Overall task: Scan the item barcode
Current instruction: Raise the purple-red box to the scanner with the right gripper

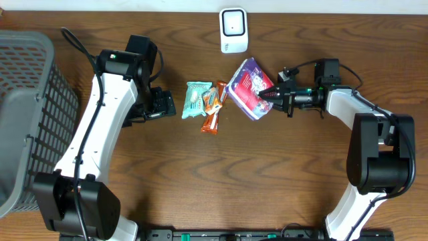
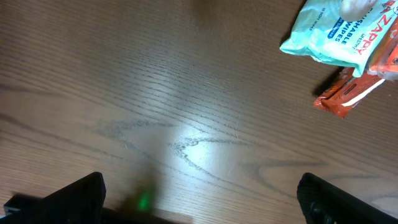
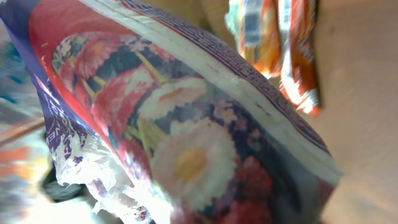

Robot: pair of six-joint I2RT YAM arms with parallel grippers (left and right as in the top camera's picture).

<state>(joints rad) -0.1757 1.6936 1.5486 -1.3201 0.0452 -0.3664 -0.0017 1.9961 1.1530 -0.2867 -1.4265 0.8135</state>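
The robot's right gripper needs to set the purple packet down on the bare wood (image 1: 389, 89) just beyond the black joint of the arm.
The item, a purple packet with a floral print (image 1: 249, 87), is held tilted in the air above the table, below the white barcode scanner (image 1: 233, 30). My right gripper (image 1: 267, 94) is shut on the packet's right edge. The packet (image 3: 186, 143) fills the right wrist view and hides the fingers there. No barcode shows on it. My left gripper (image 1: 166, 104) stands open over bare wood left of a teal wipes packet (image 1: 196, 99). In the left wrist view its fingers (image 2: 81, 196) are wide apart with nothing between them.
Orange snack bars (image 1: 212, 108) lie between the teal wipes and the floral packet, and show at the upper right of the left wrist view (image 2: 348, 93). A grey mesh basket (image 1: 27, 114) stands at the table's left edge.
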